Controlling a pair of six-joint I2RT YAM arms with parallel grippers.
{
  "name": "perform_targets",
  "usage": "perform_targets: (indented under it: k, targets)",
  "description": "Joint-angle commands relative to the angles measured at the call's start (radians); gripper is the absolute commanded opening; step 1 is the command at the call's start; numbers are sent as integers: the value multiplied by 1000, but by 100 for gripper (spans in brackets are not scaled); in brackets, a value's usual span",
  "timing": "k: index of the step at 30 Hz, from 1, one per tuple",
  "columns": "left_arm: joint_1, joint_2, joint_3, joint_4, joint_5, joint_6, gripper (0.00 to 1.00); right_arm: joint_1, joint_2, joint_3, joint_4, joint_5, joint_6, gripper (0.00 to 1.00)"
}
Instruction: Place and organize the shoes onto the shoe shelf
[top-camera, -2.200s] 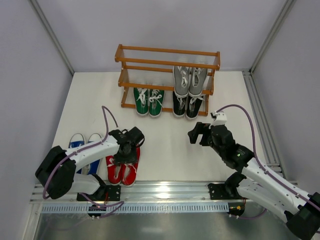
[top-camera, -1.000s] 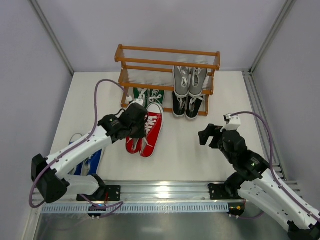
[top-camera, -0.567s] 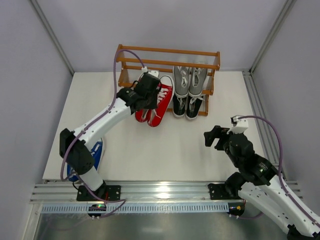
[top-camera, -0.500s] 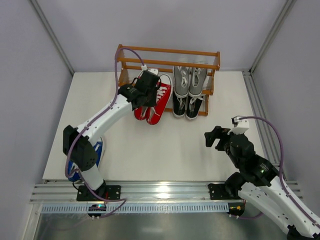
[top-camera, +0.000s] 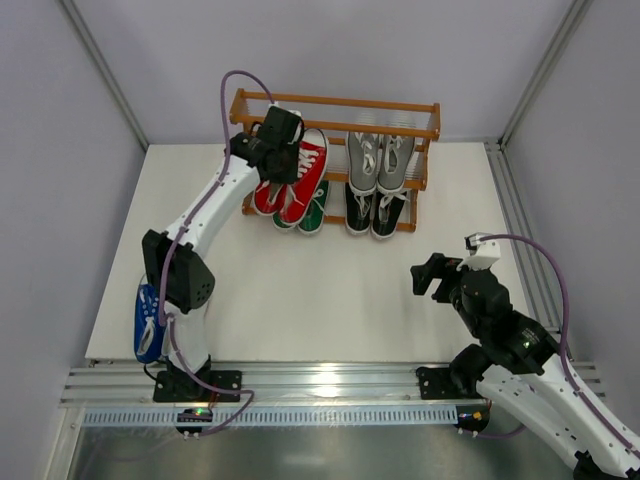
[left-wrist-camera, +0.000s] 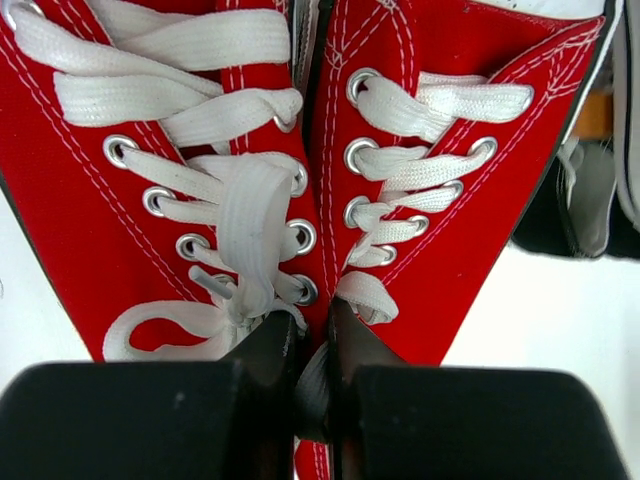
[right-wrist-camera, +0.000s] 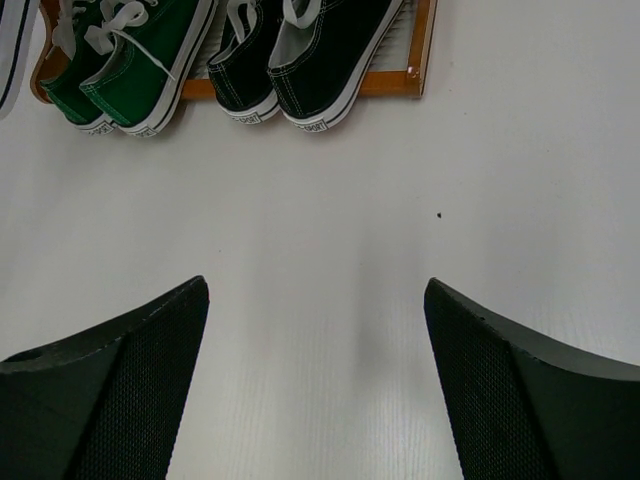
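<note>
I will set the red shoes down with my left gripper, as they stick out over the green shoes, then pinch their collars (top-camera: 282, 190) again and push them deeper into the shelf.
My left gripper (top-camera: 278, 135) is shut on the red shoes (top-camera: 293, 185), pinching the two inner collars together (left-wrist-camera: 315, 350). The red pair (left-wrist-camera: 420, 150) hangs toes-forward over the left half of the shoe shelf (top-camera: 340, 102), at its middle tier; I cannot tell if it rests on the slats. It covers most of the green shoes (top-camera: 312, 222) on the bottom tier. Grey shoes (top-camera: 379, 160) sit on the middle tier at right, with black shoes (top-camera: 378, 213) below them. My right gripper (top-camera: 437, 276) stands open over bare table, nothing between its fingers (right-wrist-camera: 130, 350).
A blue shoe (top-camera: 147, 320) lies on the table by the left arm's base, partly hidden behind it. The right wrist view shows the green shoes (right-wrist-camera: 130, 70), black shoes (right-wrist-camera: 300, 60) and the shelf's front rail (right-wrist-camera: 390, 85). Grey walls close in both sides.
The left arm has lifted the red pair off the table and carried it back to the shelf's left side. The right arm pulled back toward its base earlier and now holds still.
</note>
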Motion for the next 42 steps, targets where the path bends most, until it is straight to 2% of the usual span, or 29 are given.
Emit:
perform_targets:
  k: [1, 10, 30, 32, 33, 35, 36, 39, 42]
  targets:
    - [44, 16, 188, 82, 19, 45, 0, 7, 2, 34, 13, 16, -12, 89]
    - [89, 152, 352, 49, 48, 65, 0, 7, 2, 33, 11, 16, -9, 89]
    - [118, 134, 366, 178, 45, 89, 1, 7, 15, 25, 22, 21, -15, 89]
    - [118, 134, 363, 183, 43, 85, 8, 7, 16, 25, 21, 22, -16, 89]
    - [120, 133, 361, 184, 43, 79, 19, 7, 16, 25, 19, 24, -15, 89]
    - [120, 131, 354, 184, 43, 74, 33, 7, 16, 25, 19, 26, -13, 89]
    - [120, 128, 348, 184, 39, 69, 47, 7, 16, 23, 19, 26, -13, 89]
    - [120, 110, 309, 198, 28, 63, 58, 7, 18, 23, 19, 26, -13, 89]
    - [120, 90, 291, 203, 16, 59, 63, 7, 18, 25, 18, 26, -12, 89]
